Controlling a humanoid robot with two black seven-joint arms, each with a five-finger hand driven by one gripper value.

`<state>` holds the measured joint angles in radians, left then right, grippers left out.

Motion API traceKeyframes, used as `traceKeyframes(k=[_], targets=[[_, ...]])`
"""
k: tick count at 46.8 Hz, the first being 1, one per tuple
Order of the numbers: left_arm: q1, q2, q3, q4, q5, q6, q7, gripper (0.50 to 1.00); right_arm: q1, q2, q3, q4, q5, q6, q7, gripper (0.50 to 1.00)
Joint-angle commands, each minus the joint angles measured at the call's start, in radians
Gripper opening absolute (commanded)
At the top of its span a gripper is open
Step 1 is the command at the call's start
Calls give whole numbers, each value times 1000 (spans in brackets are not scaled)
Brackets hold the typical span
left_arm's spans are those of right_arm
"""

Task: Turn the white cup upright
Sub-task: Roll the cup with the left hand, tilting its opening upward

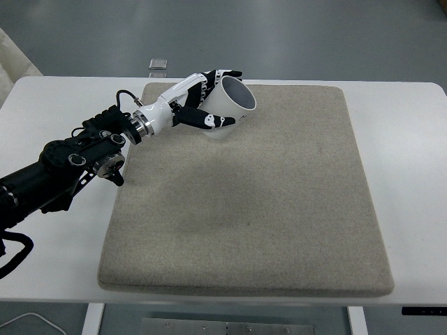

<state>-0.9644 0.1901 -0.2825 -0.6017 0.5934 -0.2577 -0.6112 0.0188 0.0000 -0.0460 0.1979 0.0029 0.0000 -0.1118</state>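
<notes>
The robot's left gripper needs to release the white cup, now held tilted over the mat, upright on the beige mat's far part point(207, 149), just in front of the robot's thumb.
A white cup point(232, 106) is held tilted over the far left part of the beige mat point(265, 209), its dark open mouth facing up and to the right. My left hand point(209, 98) reaches in from the picture's left and its black-and-white fingers point(213, 120) wrap around the cup's side, thumb below and other fingers over the top. The cup's base is hidden behind the hand. The right arm does not show.
The mat lies on a white table point(412, 139). A small grey flat object point(158, 65) sits at the table's far edge, just behind the hand. The black left forearm point(63, 164) crosses the table's left side.
</notes>
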Motion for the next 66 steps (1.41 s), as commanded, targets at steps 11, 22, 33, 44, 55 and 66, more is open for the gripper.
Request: traceKeyframes(k=[11, 22, 33, 44, 55, 66], targets=[[41, -17, 2, 60, -136, -6, 0, 500, 0, 0, -2, 3, -1, 0, 0, 930], [55, -29, -7, 111, -147, -80, 0, 500, -2, 0, 0, 3, -1, 0, 0, 930], [61, -37, -44, 154, -149, -210, 0, 500, -3, 0, 0, 3, -1, 0, 0, 930], [62, -46, -44, 184, -149, -259, 0, 500, -3, 0, 0, 5, -1, 2, 0, 930], [66, -50, -41, 197, -149, -265, 0, 500, -3, 0, 0, 5, -1, 2, 0, 930], [76, -50, -40, 204, -141, -264, 0, 500, -3, 0, 0, 5, -1, 2, 1, 930]])
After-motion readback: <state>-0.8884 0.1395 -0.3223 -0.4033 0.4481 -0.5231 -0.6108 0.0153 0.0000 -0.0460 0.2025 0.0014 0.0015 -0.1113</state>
